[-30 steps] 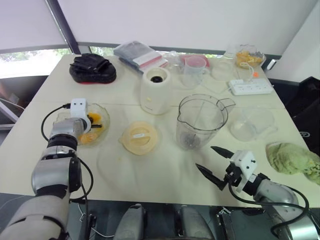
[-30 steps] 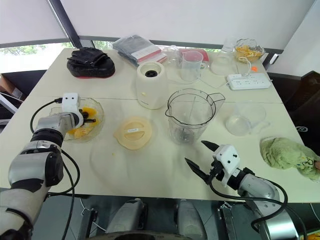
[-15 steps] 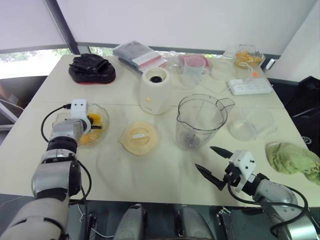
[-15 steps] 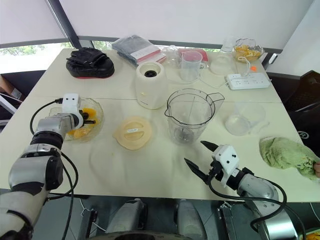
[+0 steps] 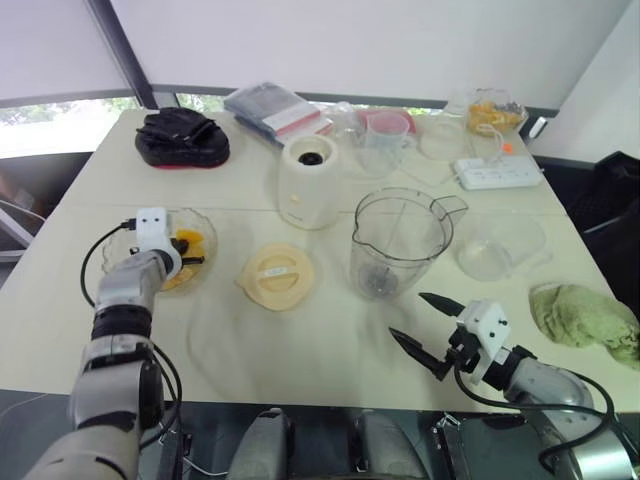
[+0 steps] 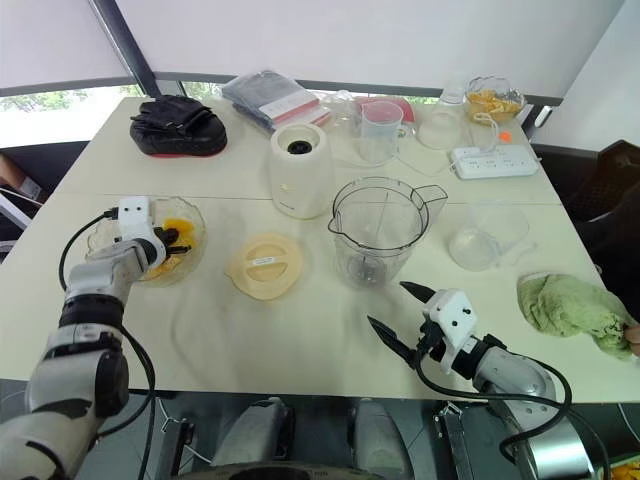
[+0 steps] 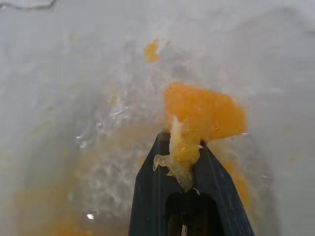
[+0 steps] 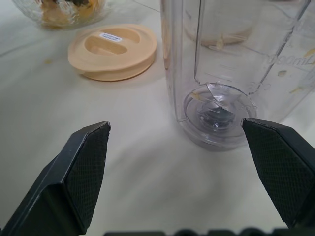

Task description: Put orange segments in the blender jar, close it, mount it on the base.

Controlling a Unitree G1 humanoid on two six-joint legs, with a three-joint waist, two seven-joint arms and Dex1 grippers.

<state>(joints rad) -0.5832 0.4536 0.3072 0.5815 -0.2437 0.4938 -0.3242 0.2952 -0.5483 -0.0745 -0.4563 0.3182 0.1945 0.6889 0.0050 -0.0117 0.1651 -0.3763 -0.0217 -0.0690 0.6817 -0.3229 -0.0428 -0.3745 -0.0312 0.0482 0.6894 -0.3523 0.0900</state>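
The orange segment, now over the inside of the glass bowl, will drop from my left gripper into the clear blender jar, beside the dark blade (image 5: pixel 372 265), when the gripper opens over the jar.
My left gripper (image 7: pixel 183 158) is shut on an orange segment (image 7: pixel 204 115), a soft glossy wedge pinched at its fingertips over the inside of a low glass bowl (image 5: pixel 207 228) at the table's left. More orange segments (image 5: pixel 186 241) lie in that bowl. The clear blender jar (image 5: pixel 398 240) stands upright and lidless at mid-table, its dark blade (image 8: pixel 216 109) at the bottom. Its peach lid (image 5: pixel 277 274) lies flat to its left. The cream base (image 5: pixel 308 180) stands behind them. My right gripper (image 5: pixel 407 315) hovers open near the front edge, pointing at the jar.
Right of the jar stands a smaller clear jug (image 5: pixel 505 245), with a green cloth (image 5: pixel 585 315) at the right edge. Along the back are a measuring cup (image 5: pixel 385 140), a power strip (image 5: pixel 500 172), a bowl of fruit (image 5: pixel 492 112), a bag of packets (image 5: pixel 280 108) and a black pad (image 5: pixel 183 137).
My left gripper has drawn back slightly toward me over the bowl and tilted, still shut. The right gripper has stayed where it was.
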